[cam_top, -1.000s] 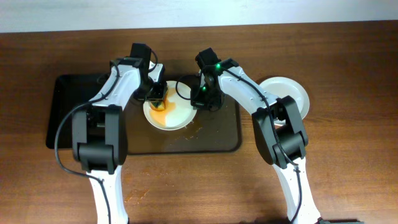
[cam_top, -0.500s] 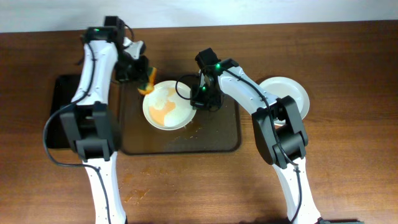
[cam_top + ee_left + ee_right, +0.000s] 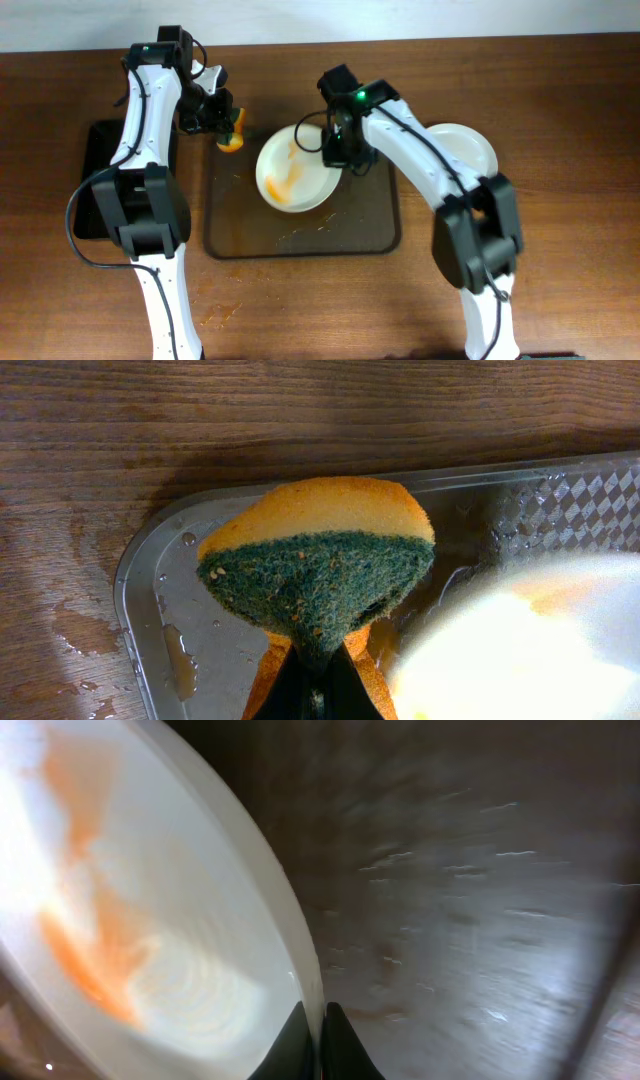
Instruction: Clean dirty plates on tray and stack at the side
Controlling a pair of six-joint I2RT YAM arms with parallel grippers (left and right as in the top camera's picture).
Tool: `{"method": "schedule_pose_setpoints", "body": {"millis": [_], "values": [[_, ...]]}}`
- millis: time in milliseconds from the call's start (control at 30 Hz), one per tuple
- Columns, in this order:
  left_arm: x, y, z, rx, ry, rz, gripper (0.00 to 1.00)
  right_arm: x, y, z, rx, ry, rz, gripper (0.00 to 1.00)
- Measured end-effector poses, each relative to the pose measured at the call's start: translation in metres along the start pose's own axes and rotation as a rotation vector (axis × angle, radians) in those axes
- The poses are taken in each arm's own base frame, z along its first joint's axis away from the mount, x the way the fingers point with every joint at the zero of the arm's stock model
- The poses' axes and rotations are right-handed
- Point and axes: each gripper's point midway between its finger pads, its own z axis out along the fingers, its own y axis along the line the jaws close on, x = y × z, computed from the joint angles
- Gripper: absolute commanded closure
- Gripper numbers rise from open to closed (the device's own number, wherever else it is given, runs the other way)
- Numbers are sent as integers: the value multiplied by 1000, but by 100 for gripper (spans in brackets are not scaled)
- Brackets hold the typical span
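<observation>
I will set the smeared white plate on the plain white plate [image 3: 453, 162] beside the dark grey tray with my right gripper.
A white plate [image 3: 292, 172] smeared with orange sauce is over the dark grey tray [image 3: 300, 235] and looks lifted and tilted. My right gripper [image 3: 336, 156] is shut on its right rim; the right wrist view shows the fingers pinching the rim [image 3: 318, 1038] of the plate [image 3: 130, 920]. My left gripper [image 3: 226, 136] is shut on a yellow and green sponge [image 3: 315, 565] above the tray's far left corner [image 3: 170, 590], clear of the plate [image 3: 520, 640]. A plain white plate [image 3: 470, 150] lies on the table to the right of the tray.
A smaller black tray [image 3: 92, 180] lies left of the dark grey tray, under my left arm. Sauce streaks and wet drops mark the dark grey tray's floor. A wet smear [image 3: 222, 314] is on the wood near the table's front.
My left gripper took the sponge off the plate to the tray's far left corner. My right gripper has raised and shifted the plate to the right; the dark grey tray slid slightly right.
</observation>
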Motion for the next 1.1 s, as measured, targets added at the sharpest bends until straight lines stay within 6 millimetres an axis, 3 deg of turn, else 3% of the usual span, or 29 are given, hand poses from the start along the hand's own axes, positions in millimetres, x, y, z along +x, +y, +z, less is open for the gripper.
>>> {"method": "schedule_pose_setpoints", "body": {"millis": [100,300,433,667,800,1100], "values": [[0,0,0,0,-1,1,100,-8,-6,-39,78,-121,-27,96],[-1,0,0,0,-3,1,100,2,-29,-62,361,-204,-90,96],[-1,0,0,0,-3,1,99,12,-34,-82,559,-274,-137,96],[-1,0,0,0,-3,1,100,30,-2,-132,833,-540,-268,96],[-1,0,0,0,-3,1,99,36,17,-155,903,-686,-307,96],[-1,1,0,-3,-3,1,100,31,21,-182,991,-829,-313,96]]}}
